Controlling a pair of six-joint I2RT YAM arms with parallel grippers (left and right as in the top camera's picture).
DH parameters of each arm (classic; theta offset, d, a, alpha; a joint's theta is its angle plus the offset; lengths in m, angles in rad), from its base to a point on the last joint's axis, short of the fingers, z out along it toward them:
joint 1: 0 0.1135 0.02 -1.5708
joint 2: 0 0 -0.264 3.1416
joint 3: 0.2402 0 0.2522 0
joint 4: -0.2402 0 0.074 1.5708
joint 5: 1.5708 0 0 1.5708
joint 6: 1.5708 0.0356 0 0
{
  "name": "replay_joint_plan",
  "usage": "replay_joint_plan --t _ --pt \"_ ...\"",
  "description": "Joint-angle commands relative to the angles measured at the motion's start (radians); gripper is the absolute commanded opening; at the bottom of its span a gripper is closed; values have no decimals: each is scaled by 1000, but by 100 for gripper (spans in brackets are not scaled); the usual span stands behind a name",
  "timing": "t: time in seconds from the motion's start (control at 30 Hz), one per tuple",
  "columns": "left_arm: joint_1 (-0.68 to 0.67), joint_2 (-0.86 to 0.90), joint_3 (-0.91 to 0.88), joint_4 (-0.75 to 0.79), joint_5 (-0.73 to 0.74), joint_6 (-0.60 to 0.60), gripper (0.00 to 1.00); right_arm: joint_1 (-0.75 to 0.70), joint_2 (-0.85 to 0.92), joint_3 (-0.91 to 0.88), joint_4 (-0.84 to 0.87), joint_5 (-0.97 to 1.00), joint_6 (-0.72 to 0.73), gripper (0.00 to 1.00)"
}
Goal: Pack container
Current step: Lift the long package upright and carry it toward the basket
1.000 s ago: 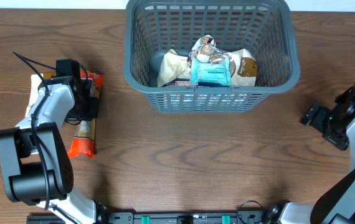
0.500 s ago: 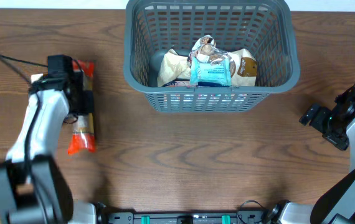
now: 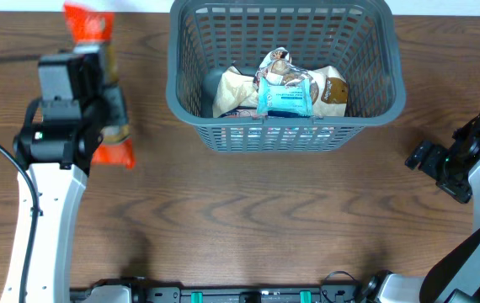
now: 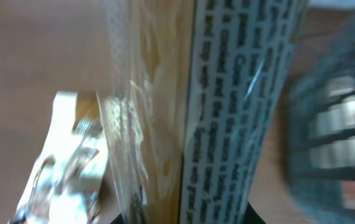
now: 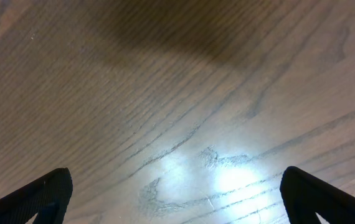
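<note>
My left gripper is holding the long orange snack packet above the table, beside the basket. It will release the packet inside the basket, between the blue packet and the basket's near side (image 3: pixel 275 114).
The container (image 3: pixel 286 140) is a dark grey lattice basket at the back middle of the table. It holds cream snack packets (image 3: pixel 238 89) and a blue packet (image 3: pixel 287 99). My left gripper (image 3: pixel 108 103) is shut on a long orange snack packet (image 3: pixel 89 20) and holds it above the table, left of the basket. In the left wrist view this packet (image 4: pixel 240 106) fills the frame, and the basket (image 4: pixel 336 124) is a blur at the right. My right gripper (image 3: pixel 432 162) is open and empty over bare wood (image 5: pixel 177 193), far right of the basket.
A white and silvery packet (image 4: pixel 65 162) lies on the table below the left gripper; the arm hides it in the overhead view. The table is dark brown wood. The right arm sits at the right edge.
My left gripper has lifted the orange packet off the table and risen toward the camera, shifting a little to the back. The right arm and the basket have not moved.
</note>
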Motion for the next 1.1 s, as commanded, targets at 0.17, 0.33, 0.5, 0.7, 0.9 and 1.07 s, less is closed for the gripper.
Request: replay_joint_plan --t 0.17,0.33,0.5,0.7,0.9,1.07 --pt "-140 121 498 -146 2 77 6 10 -5 -2 2 -20 2 99" --pt "-195 249 717 -253 1 164 6 10 -5 -2 2 -20 2 99" --pt "-274 320 780 -276 2 265 6 10 -5 -2 1 -20 2 99" --pt "-386 348 780 -278 -17 403 6 10 -5 -2 -2 -19 2 99" --pt "-486 348 780 -298 -153 537 6 10 -5 -2 -1 -19 -2 99" --pt "-500 348 780 -312 -163 571 6 10 -5 -2 -1 -19 -8 99"
